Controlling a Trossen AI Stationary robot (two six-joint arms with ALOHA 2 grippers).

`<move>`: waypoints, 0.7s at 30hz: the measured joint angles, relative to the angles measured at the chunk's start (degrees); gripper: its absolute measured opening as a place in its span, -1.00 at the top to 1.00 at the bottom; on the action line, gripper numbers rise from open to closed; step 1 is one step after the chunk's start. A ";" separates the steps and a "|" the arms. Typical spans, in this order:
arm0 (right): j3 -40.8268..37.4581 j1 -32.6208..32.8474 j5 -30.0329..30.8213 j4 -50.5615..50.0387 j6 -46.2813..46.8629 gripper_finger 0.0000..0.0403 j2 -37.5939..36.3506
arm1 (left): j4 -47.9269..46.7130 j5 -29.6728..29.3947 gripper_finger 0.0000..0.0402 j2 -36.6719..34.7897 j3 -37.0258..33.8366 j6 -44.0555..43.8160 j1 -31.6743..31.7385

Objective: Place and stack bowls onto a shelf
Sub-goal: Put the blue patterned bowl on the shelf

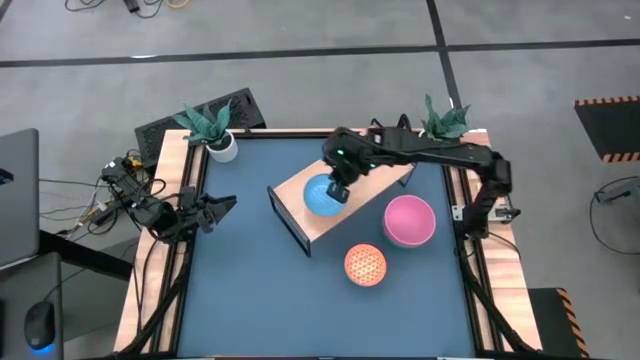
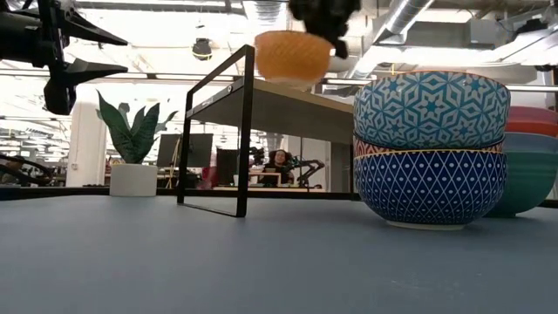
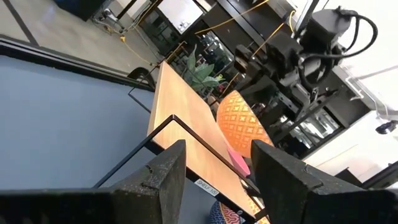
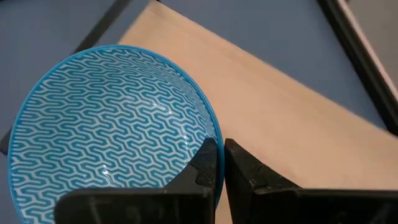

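Note:
My right gripper is to release the blue-patterned bowl on the light-wood shelf (image 1: 314,201) (image 4: 104,122). It will do so close to the shelf's black-framed end.
A bowl, blue-patterned inside (image 4: 106,130) and yellow-orange outside (image 2: 292,54), hangs over the light-wood shelf (image 1: 370,190), which stands slantwise mid-table on a black frame. My right gripper (image 4: 219,149) is shut on its rim, reaching in from the table's right (image 1: 340,190). A stack of three patterned bowls (image 2: 432,148) rests on the table near the shelf's front (image 1: 365,265). A pink bowl (image 1: 409,220) sits in a teal one (image 2: 532,179) beside it. My left gripper (image 1: 225,207) waits open at the table's left edge. My right gripper pinches the bowl's rim (image 4: 213,138), one finger inside the bowl and one outside. The fingers come from above, slanting down from the table's right side. The bowl hangs tilted below them over the shelf board; whether it touches the board I cannot tell.
Two small white plant pots stand at the far corners, one left (image 1: 222,143) and one right (image 1: 445,122). The shelf's black frame (image 2: 218,139) rises as an open rectangle at its left end. Wooden rails line the blue tabletop (image 1: 250,290).

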 joint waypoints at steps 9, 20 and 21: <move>5.46 -1.66 -6.38 -0.71 -4.07 0.83 6.72 | -1.60 0.03 0.18 0.00 -0.02 -0.33 -0.01; 5.62 -2.79 -6.90 1.13 -5.01 0.82 8.41 | -1.55 -0.06 0.18 0.00 -0.02 -0.37 0.01; 5.66 -2.80 -6.94 1.20 -4.82 0.82 8.48 | -1.55 -0.06 0.18 0.00 -0.02 -0.35 0.01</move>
